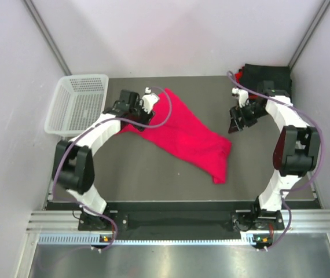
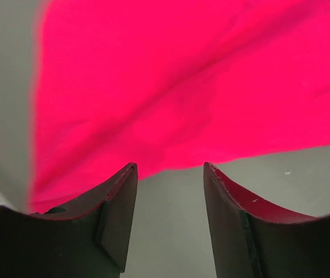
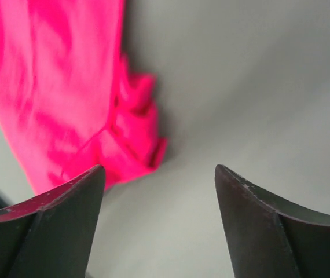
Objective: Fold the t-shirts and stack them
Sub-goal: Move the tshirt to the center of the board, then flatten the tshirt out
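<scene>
I need to move my left gripper next to the crimson red t-shirt's corner (image 1: 124, 129) (image 2: 52, 200) nearest the white mesh basket and close it there.
The crimson red t-shirt (image 1: 188, 136) lies crumpled in a diagonal band across the middle of the table. It fills the top of the left wrist view (image 2: 182, 87) and the left part of the right wrist view (image 3: 66, 98). My left gripper (image 1: 137, 111) is open and empty at the shirt's upper left edge; in the left wrist view (image 2: 171, 168) bare table shows between its jaws. My right gripper (image 1: 234, 124) is open and empty over bare table right of the shirt, also shown in the right wrist view (image 3: 159, 171). Black t-shirts (image 1: 267, 78) lie stacked at the far right corner.
A white mesh basket (image 1: 76, 103) stands at the far left edge of the table. The grey walls close in the table on three sides. The right arm's links (image 1: 295, 147) stand along the right edge.
</scene>
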